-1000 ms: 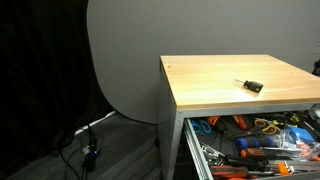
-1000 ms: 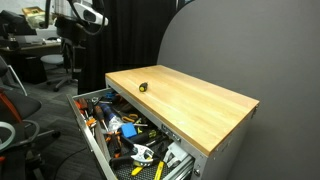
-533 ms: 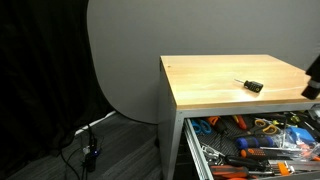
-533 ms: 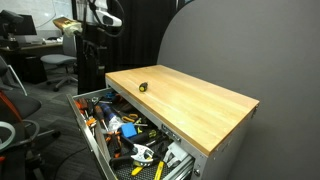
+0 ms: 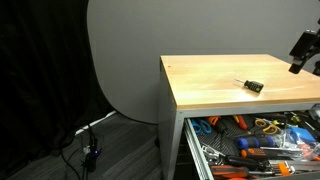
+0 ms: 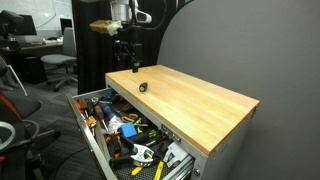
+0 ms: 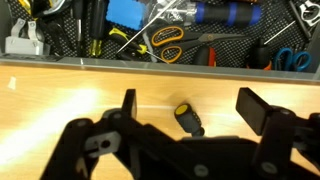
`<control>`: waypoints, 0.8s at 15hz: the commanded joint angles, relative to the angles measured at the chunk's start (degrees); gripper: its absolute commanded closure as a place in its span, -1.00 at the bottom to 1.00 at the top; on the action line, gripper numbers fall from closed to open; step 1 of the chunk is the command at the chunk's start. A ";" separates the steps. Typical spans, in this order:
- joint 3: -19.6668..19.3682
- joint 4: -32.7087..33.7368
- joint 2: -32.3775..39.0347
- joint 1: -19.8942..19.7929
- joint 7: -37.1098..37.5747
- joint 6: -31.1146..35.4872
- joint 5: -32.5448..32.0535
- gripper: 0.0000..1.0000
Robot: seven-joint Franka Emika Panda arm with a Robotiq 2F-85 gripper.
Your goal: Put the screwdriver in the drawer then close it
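Observation:
The narrow end of the screwdriver's black handle (image 5: 247, 84) (image 7: 197, 131) sits next to the metal rod, away from the yellow end. I will close my gripper there.
A short black screwdriver with a yellow end (image 5: 250, 85) lies on the wooden tabletop (image 5: 215, 85) near its front edge; it shows in both exterior views (image 6: 142, 87). In the wrist view the screwdriver (image 7: 187, 117) lies between my fingers. My gripper (image 7: 188, 105) is open and empty, hovering above the screwdriver; it also shows in an exterior view (image 6: 131, 62), and only its edge shows at the right border of an exterior view (image 5: 303, 52). The drawer (image 6: 100, 150) under the tabletop is pulled open and full of tools (image 7: 160, 30).
The open drawer (image 5: 250, 150) holds pliers, scissors and several screwdrivers. A grey round backdrop (image 5: 125, 60) stands behind the table. Cables (image 5: 88, 150) lie on the floor. Office chairs (image 6: 55, 65) and equipment stand behind.
My arm has swung in from the background over the table's end and now hangs above the screwdriver. The screwdriver and drawer have not moved.

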 commanded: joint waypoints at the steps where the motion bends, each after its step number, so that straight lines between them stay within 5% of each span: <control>1: 0.96 9.08 10.04 1.81 1.10 0.06 -0.10 -1.00; 7: 0.78 19.61 23.23 7.25 5.44 0.29 -1.27 -1.00; 12: -1.68 24.69 26.59 10.47 8.09 -0.24 -3.87 -1.00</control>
